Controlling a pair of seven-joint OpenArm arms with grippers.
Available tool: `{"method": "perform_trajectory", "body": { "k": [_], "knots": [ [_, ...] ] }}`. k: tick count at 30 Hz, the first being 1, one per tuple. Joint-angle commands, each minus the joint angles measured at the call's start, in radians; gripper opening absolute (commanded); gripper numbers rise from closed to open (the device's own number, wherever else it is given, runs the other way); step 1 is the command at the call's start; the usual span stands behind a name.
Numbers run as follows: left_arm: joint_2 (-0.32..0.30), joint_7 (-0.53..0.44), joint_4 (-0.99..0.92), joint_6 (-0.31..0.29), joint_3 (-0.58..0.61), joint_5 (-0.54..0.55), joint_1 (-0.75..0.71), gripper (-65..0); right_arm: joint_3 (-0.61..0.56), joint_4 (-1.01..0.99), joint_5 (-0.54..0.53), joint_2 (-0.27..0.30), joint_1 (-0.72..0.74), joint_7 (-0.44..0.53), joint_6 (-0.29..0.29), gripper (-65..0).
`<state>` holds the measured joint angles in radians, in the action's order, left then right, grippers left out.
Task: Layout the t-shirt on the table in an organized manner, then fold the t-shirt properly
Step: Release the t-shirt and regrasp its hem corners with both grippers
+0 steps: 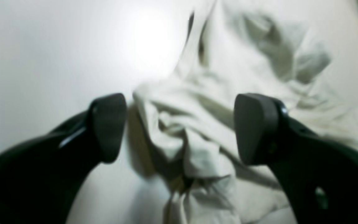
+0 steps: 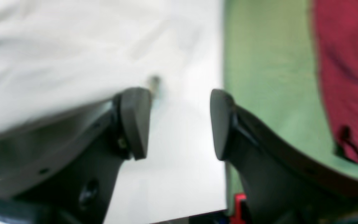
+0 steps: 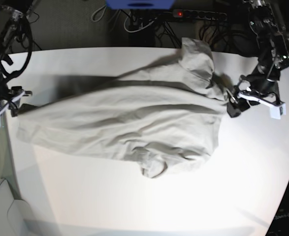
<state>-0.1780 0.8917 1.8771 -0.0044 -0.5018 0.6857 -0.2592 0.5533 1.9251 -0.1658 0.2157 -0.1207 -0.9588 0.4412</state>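
Note:
My left gripper next goes to the t-shirt's front corner (image 3: 208, 156) on that gripper's side, next to the bunched front sleeve, to close there.
The light grey-beige t-shirt (image 3: 134, 118) lies spread and wrinkled across the white table (image 3: 134, 206), with a sleeve bunched at the front and another lump at the back right. My left gripper (image 3: 232, 101) is at the shirt's right end. In the left wrist view this gripper (image 1: 182, 129) stands open, with crumpled shirt cloth (image 1: 244, 56) lying loose between and beyond its fingers. My right gripper (image 3: 14, 103) is at the shirt's left end near the table edge. In the right wrist view it (image 2: 179, 124) is open over bare table (image 2: 182, 171), with the shirt (image 2: 42, 46) at upper left.
The table edge runs just left of my right gripper, with green floor (image 2: 266, 62) and a dark red object (image 2: 346, 77) beyond it. Behind the table lie a power strip (image 3: 198, 14), cables and a blue object (image 3: 139, 4).

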Motion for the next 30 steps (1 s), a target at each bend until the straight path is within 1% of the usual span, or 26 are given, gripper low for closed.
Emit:
{"method": "perform_trajectory", "body": {
  "k": [1,4,7,10,12,15,18,21,24,26,28,30],
  "knots": [
    [-0.008,-0.01,0.02,0.005,-0.008,0.012,0.019,-12.2,0.001,0.024,-0.016,0.009,0.011,0.016,0.017,-32.9],
    [-0.007,-0.006,-0.021,0.007,-0.005,0.004,0.13,-12.2,-0.008,0.03,-0.018,0.003,0.014,0.018,0.017,-32.8],
    [-0.007,-0.007,-0.153,0.007,0.044,0.001,0.248,-12.2,-0.088,0.03,-0.016,-0.014,0.031,0.013,0.017,-32.8],
    [-0.008,-0.009,-0.301,0.008,0.121,0.001,0.352,-12.2,-0.135,0.03,-0.016,-0.026,0.039,0.016,0.017,-32.8],
    [-0.008,-0.012,-0.405,0.008,0.187,0.001,0.423,-12.2,-0.164,0.035,-0.013,-0.052,0.062,0.008,0.017,-32.8],
    [-0.007,-0.07,-0.538,0.014,0.285,0.001,0.495,-12.3,-0.178,0.035,-0.011,-0.072,0.075,0.007,0.017,-32.8],
    [-0.007,-0.168,-0.653,0.016,0.383,0.001,0.519,-12.3,-0.22,0.035,-0.011,-0.072,0.075,0.007,0.017,-32.8],
    [-0.007,-0.225,-0.756,0.016,0.455,0.001,0.536,-12.4,-0.258,0.033,-0.011,-0.072,0.075,0.01,0.017,-32.8],
    [-0.016,-0.214,-0.795,0.016,0.464,0.001,0.532,-12.4,-0.281,0.033,-0.011,-0.071,0.075,0.014,0.017,-32.8],
    [-0.019,-0.185,-0.795,0.016,0.461,0.004,0.513,-12.4,-0.289,0.033,-0.011,-0.071,0.079,0.014,0.017,-32.8],
    [-0.054,-0.13,-0.752,0.016,0.46,0.01,0.467,-12.4,-0.29,0.03,-0.011,-0.071,0.091,0.008,0.017,-32.8],
    [-0.081,-0.099,-0.69,0.016,0.46,0.01,0.427,-12.4,-0.29,0.027,-0.011,-0.071,0.092,0.011,0.017,-32.8]
  ]
}}
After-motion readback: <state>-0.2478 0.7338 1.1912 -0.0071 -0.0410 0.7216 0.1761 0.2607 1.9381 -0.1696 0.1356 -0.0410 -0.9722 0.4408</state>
